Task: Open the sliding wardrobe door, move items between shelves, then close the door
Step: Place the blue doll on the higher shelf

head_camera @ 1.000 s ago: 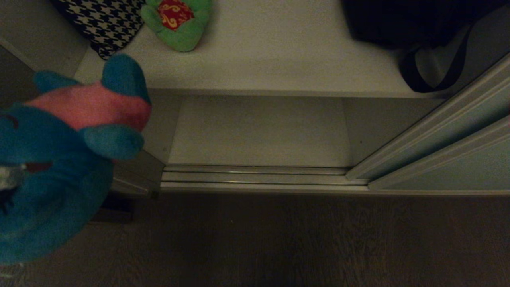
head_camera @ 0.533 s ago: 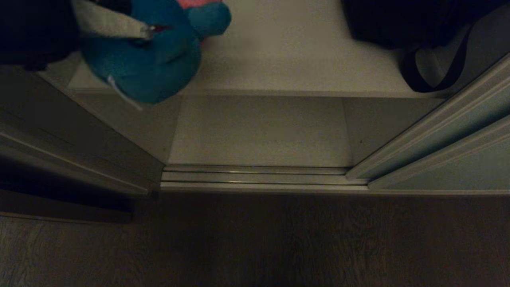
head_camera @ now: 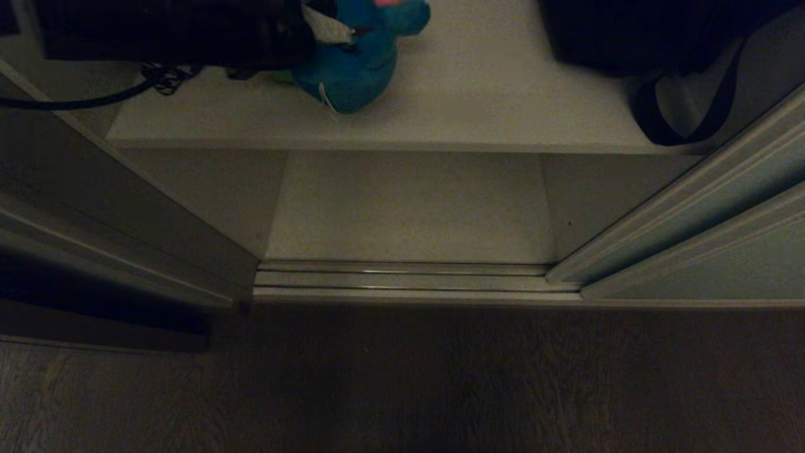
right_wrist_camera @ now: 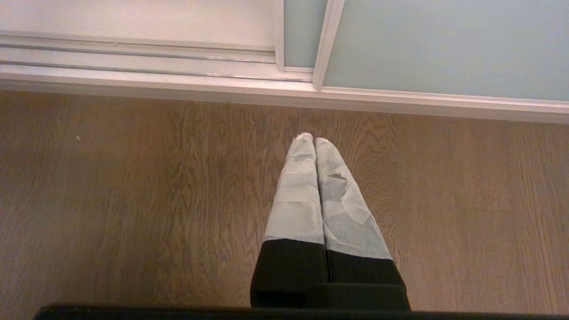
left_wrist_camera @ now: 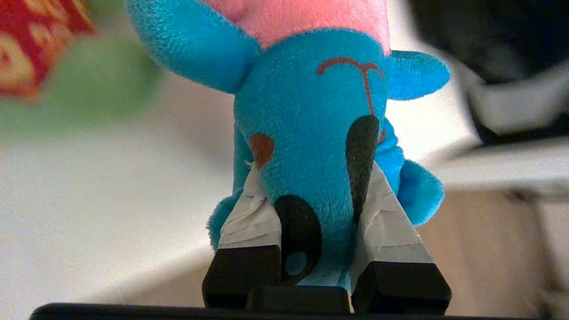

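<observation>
The robot's left hand needs to set the blue plush toy down on the upper shelf (head_camera: pixel 401 50) between the green frog toy and the black bag.
The blue plush toy (head_camera: pixel 355 63) with a pink belly is held by its head over the left part of the upper white shelf (head_camera: pixel 478 107). My left gripper (head_camera: pixel 330 28) is shut on it. In the left wrist view the taped fingers (left_wrist_camera: pixel 249 213) clamp the toy's head (left_wrist_camera: pixel 306 111) on both sides, with the gripper (left_wrist_camera: pixel 315 173) midway across it. The green frog toy (left_wrist_camera: pixel 84 80) with a red belly lies blurred just beside it on the same shelf. The lower shelf (head_camera: pixel 409 207) is bare. The sliding wardrobe door (head_camera: pixel 692 207) stands pushed to the right. My right gripper (right_wrist_camera: pixel 314 138) is shut and empty above the wooden floor.
A black strapped bag (head_camera: pixel 629 31) fills the right end of the upper shelf. Silvery rails (head_camera: pixel 409 280) run along the wardrobe's front edge, with dark wooden floor (head_camera: pixel 402 377) before them. My dark left arm (head_camera: pixel 170 31) covers the shelf's left corner.
My left arm has carried the blue toy from close to the camera at the lower left up and rightward over the upper shelf. The arm now hides the cushion and the frog in the head view.
</observation>
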